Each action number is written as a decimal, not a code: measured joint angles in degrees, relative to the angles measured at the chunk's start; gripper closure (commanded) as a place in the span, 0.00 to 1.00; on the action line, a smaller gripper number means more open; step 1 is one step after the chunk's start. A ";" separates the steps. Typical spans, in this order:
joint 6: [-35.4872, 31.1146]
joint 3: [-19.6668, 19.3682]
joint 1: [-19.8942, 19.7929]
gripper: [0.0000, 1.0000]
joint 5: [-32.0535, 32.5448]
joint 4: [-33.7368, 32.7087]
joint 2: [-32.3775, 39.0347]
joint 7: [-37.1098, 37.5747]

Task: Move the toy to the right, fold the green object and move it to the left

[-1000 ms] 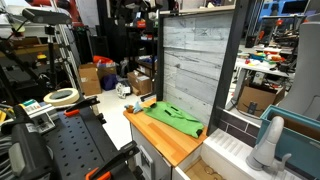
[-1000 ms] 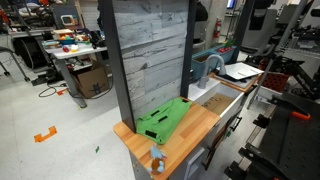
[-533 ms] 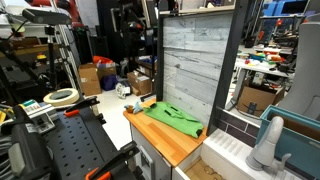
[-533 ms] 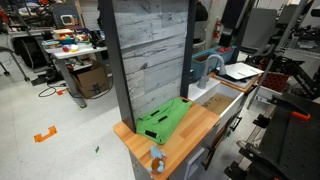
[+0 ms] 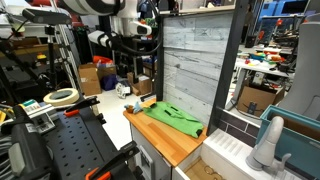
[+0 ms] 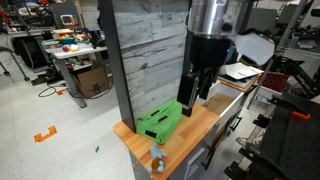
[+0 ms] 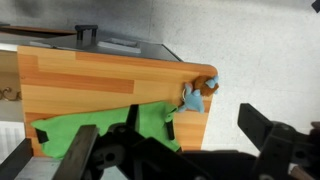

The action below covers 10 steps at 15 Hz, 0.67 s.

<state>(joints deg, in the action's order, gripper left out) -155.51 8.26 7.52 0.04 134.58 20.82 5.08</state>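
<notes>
The robot's gripper should next move to the blue end (image 5: 137,107) (image 7: 193,101) of the small toy, beside its brown part, and close there.
A green cloth (image 5: 172,115) lies spread flat on the wooden counter (image 5: 160,135); it also shows in the other exterior view (image 6: 160,122) and the wrist view (image 7: 100,135). A small blue and brown toy (image 7: 197,92) lies at the counter's outer corner, just off the cloth's edge, and is also seen in an exterior view (image 6: 157,163). My gripper (image 6: 193,95) hangs open and empty above the counter, over the cloth. In the wrist view (image 7: 175,145) its dark fingers straddle the cloth's end near the toy. It touches nothing.
A grey wood-panel wall (image 5: 190,60) stands right behind the counter. A sink with a faucet (image 5: 265,145) adjoins the counter. A black perforated bench (image 5: 70,145) with a tape roll (image 5: 62,96) stands nearby. Cardboard boxes (image 5: 90,80) sit on the floor.
The arm was out of both exterior views before. It has now swung in and hangs above the counter. Cloth and toy have not moved.
</notes>
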 measured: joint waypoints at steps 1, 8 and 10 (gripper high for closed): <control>-0.99 -0.11 0.67 0.00 0.00 -1.16 2.64 1.14; -4.36 -3.77 9.05 0.00 0.03 -12.08 18.79 10.80; -4.36 -5.78 11.70 0.00 0.03 -16.12 22.68 13.61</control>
<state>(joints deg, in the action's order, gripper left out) -159.87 2.48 19.21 0.07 118.46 43.50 18.69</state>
